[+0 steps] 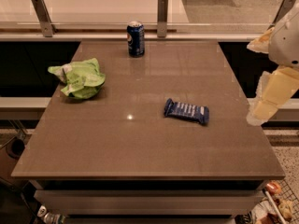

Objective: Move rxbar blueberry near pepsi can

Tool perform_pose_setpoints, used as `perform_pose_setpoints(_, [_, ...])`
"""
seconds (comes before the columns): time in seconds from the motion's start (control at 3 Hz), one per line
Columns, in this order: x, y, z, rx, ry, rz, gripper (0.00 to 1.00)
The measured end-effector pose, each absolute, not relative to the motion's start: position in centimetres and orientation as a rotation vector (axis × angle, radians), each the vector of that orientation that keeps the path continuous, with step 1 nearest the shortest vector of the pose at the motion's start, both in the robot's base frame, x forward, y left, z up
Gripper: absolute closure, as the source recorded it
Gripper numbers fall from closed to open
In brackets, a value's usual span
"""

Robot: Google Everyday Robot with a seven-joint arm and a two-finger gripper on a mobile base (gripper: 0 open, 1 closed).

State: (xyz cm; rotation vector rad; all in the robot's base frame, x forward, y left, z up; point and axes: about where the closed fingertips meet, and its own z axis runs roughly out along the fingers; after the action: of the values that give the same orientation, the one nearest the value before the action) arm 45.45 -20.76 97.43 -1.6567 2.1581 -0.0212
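I will move my gripper to the middle of the rxbar blueberry (188,112) next and close it there, across the long sides of the bar.
The rxbar blueberry (186,111), a flat dark blue bar with white lettering, lies on the brown table (140,148) right of centre. The pepsi can (135,38), dark blue with a silver top, stands upright at the table's far edge, well apart from the bar. My gripper (261,107) hangs at the right edge of the view, beside the table's right side, to the right of the bar and not touching it.
A crumpled light green chip bag (80,77) lies on the left part of the table. A low rail with metal posts (162,9) runs behind the far edge. Dark gaps flank the table on both sides.
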Motion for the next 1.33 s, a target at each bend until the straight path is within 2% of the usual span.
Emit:
perform_pose_setpoints(0.67, [48.7, -18.3, 91.6, -1.539, 2.024, 0.253, 0.00])
perform_pose_setpoints(1.33, [50.3, -14.4, 87.2, -1.368, 1.885, 0.405, 0.00])
